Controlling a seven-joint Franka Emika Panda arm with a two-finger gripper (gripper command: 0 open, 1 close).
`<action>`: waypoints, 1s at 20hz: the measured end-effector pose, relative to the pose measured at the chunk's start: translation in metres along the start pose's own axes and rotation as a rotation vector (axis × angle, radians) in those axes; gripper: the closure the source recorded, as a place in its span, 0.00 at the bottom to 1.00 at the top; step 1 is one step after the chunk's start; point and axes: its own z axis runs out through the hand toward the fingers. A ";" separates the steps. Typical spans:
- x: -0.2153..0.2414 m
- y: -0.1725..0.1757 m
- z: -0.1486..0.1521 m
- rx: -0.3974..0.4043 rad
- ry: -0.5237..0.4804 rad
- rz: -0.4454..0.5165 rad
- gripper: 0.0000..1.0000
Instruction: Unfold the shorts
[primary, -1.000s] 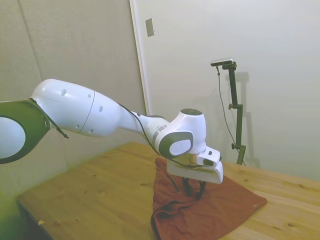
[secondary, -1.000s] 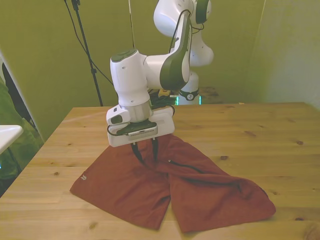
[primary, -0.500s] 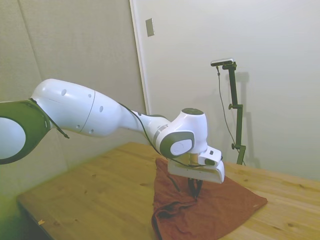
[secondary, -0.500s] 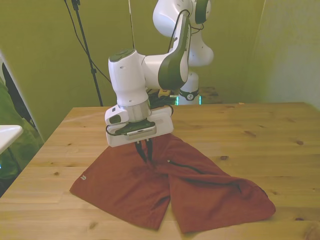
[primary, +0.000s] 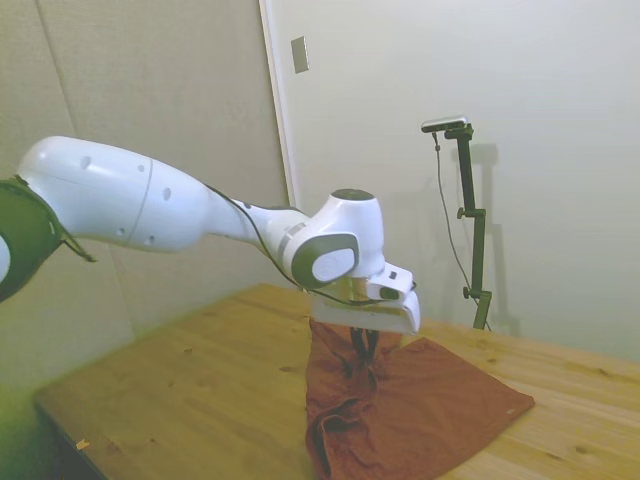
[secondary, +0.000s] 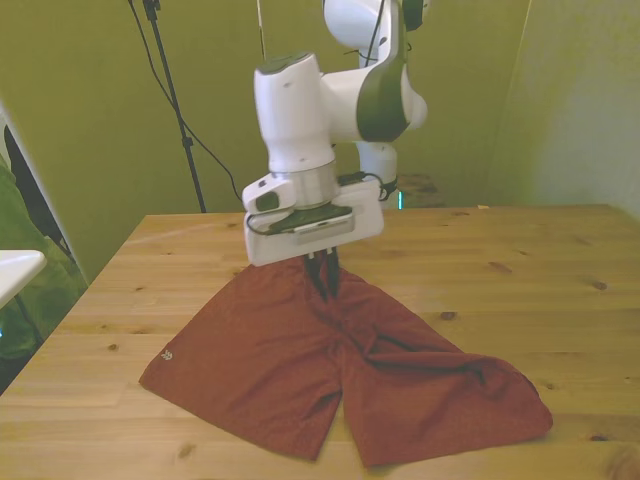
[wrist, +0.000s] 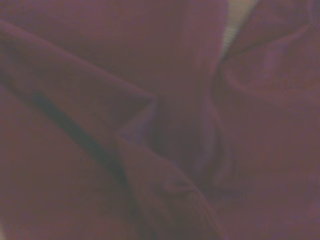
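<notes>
I will let go of the shorts' waist, now pulled up into a peak, on the bare wood (primary: 230, 387) beside the bunched folds, toward the base of my arm.
The rust-red shorts (secondary: 270, 370) lie on the wooden table (secondary: 520, 290), both legs spread toward the near edge. Their waist part is pulled up into a peak under my gripper (secondary: 325, 282), whose dark fingers are shut on that fabric. In the side view the gripper (primary: 362, 352) hangs just above the table with the shorts (primary: 430, 415) draped down from it. The wrist view is filled with blurred reddish folds of the shorts (wrist: 165, 125), crossed by a dark trim line.
A white object (secondary: 15, 265) and green cloth (secondary: 25, 300) sit past the table's edge at the front view's left. Bare wood (primary: 190, 390) surrounds the shorts on all sides.
The fingers closed on the waist fabric. The gripper then rose and moved toward the front view's right and back, lifting the pinched cloth into a peak.
</notes>
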 end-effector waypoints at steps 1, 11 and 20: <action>-0.014 -0.015 -0.005 -0.016 0.000 -0.014 1.00; -0.171 -0.110 -0.026 -0.065 -0.030 -0.115 1.00; -0.237 -0.111 0.001 -0.126 -0.090 -0.183 1.00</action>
